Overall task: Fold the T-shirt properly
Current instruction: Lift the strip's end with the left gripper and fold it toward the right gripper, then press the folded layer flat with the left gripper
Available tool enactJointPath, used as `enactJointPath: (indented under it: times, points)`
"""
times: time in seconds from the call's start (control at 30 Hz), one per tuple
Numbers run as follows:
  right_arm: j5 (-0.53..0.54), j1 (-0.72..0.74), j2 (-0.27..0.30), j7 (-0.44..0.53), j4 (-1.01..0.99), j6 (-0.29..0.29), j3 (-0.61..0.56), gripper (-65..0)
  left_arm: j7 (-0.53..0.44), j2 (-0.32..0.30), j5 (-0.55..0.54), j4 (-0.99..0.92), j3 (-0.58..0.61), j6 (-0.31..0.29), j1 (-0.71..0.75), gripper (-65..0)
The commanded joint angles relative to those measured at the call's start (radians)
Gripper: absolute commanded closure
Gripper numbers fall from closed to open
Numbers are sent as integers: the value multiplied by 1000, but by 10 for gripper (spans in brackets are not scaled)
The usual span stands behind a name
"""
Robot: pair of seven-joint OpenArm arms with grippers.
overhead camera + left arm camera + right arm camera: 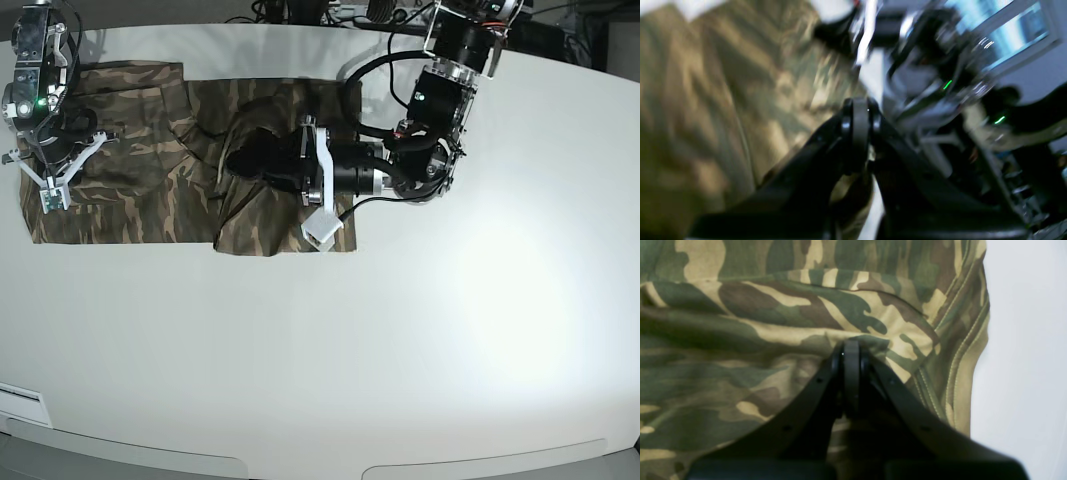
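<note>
My right gripper is closed on a wrinkle short of the T-shirt's stitched hem, so next I open it and grab the hem itself [965, 356] before I pull.
The camouflage T-shirt [130, 195] lies spread across the far left of the white table [420, 340], its right part folded into a darker panel. Over that panel my left gripper [245, 160] reaches in from the right, and cloth bulges up around its tip. The blurred left wrist view shows the left gripper [860, 113] with jaws together, the T-shirt [723, 100] beside and beneath them. At the shirt's left edge my right gripper [47, 192] points down. In the right wrist view the right gripper [851, 348] is shut, and the T-shirt [773, 323] puckers at its tip beside a stitched hem.
The left arm's body [380, 170] lies low across the shirt's right edge, its wrist camera block [322, 230] near the cloth's corner. Cables [330, 12] run along the table's back edge. A white strip [20, 405] sits at the near left.
</note>
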Motion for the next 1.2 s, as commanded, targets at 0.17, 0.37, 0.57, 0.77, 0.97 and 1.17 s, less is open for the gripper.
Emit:
enactJointPath:
  times: [0.17,0.37,0.57,0.77,0.97,1.17]
  points:
    - [19,-6,8,-35,3,18,-1,-17,94,8,-21,19,-78,-15,-66,0]
    - [19,-6,8,-37,3,18,-1,-17,105,-5,70,19,-226,-15,-77,0]
    - [19,-5,8,-37,3,18,-1,-17,103,-5,184,18,-118,-15,-68,0]
    - [19,-6,8,-56,3,18,-1,-17,18,-5,451,18,-5,37,-67,0]
    - [19,-5,8,-60,3,2,-1,-18,-97,-5,718,18,60,148,-67,0]
    - [19,-2,9,-61,3,2,-1,-49,-130,-6,835,5,158,177,-58,0]
